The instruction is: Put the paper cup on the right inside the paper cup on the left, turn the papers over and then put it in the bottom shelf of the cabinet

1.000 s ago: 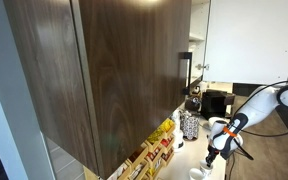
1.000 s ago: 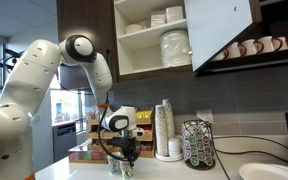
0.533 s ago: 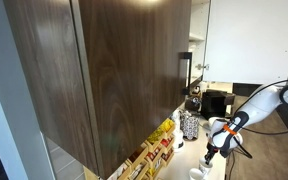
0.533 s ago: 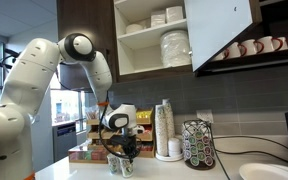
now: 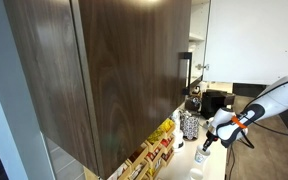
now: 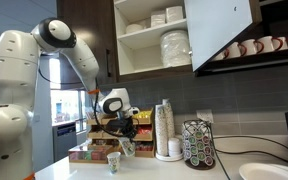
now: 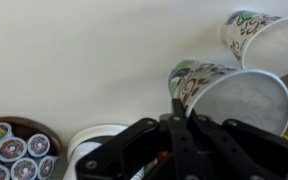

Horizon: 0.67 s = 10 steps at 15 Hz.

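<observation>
Next, my gripper releases the patterned paper cup, now held tilted above the counter, so that it goes inside the other paper cup (image 5: 196,172) (image 7: 274,45) that is standing on the white counter.
My gripper (image 6: 125,138) is shut on the rim of a patterned paper cup (image 6: 128,148) and holds it tilted above the counter. In the wrist view my gripper (image 7: 174,122) pinches this cup's (image 7: 229,95) rim. The other paper cup (image 6: 113,161) stands on the counter just below and beside it, and also shows in the wrist view (image 7: 259,35). The dark brown cabinet (image 5: 104,70) with a black bar handle (image 5: 185,70) fills an exterior view. Its open shelves (image 6: 149,40) hold plates and bowls. My gripper (image 5: 207,144) shows small there. No papers are visible.
A coffee pod carousel (image 6: 197,145) and a tall stack of cups (image 6: 164,128) stand by the wall. Tea boxes (image 6: 89,152) sit behind the cups. Stacked plates (image 6: 174,48) fill the cabinet's lower shelf. Mugs (image 6: 249,47) stand beside it. A white plate (image 6: 269,172) lies on the counter.
My gripper has risen from the counter with one paper cup in it, tilting it. The arm has swung up. The other cup has stayed on the counter.
</observation>
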Available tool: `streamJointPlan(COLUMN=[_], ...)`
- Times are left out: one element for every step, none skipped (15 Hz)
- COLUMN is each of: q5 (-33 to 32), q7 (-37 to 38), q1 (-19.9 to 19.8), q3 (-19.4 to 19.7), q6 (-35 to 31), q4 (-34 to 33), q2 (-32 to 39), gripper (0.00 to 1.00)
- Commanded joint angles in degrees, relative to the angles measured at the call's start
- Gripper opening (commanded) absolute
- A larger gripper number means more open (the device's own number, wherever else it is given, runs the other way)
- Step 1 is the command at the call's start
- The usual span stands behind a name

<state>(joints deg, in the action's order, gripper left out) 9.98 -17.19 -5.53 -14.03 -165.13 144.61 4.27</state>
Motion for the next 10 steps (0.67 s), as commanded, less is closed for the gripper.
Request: streamJointPlan(q5=[1.1,2.2,4.1,5.3,6.9,7.8,9.2,9.0,9.8,10.4], q7=[-0.3,-1.1,-2.4,-3.2,-4.4,-4.9,-6.2,-6.0,-6.9,-7.5], q1=[4.4,5.6,4.0,4.8,5.3,9.0,9.8,10.5,11.3,11.9], q3=[2.3,2.6,0.1,0.1,-0.3,2.7,2.8,3.2,3.5,3.7], q6=[0.6,1.4,2.1,2.7,3.7,4.6,5.9,6.9,8.2,9.0], q4=[3.6,3.6,3.5,3.4,3.1,2.9,2.7,2.6,2.4,2.3], q2=[-6.5,-7.1,-7.5,-7.5,-7.3,-7.1,-6.7,-6.4,-6.1,-6.0], gripper=[0.01,0.01,0.01,0.01,0.01,0.01,0.01,0.01,0.01,0.01])
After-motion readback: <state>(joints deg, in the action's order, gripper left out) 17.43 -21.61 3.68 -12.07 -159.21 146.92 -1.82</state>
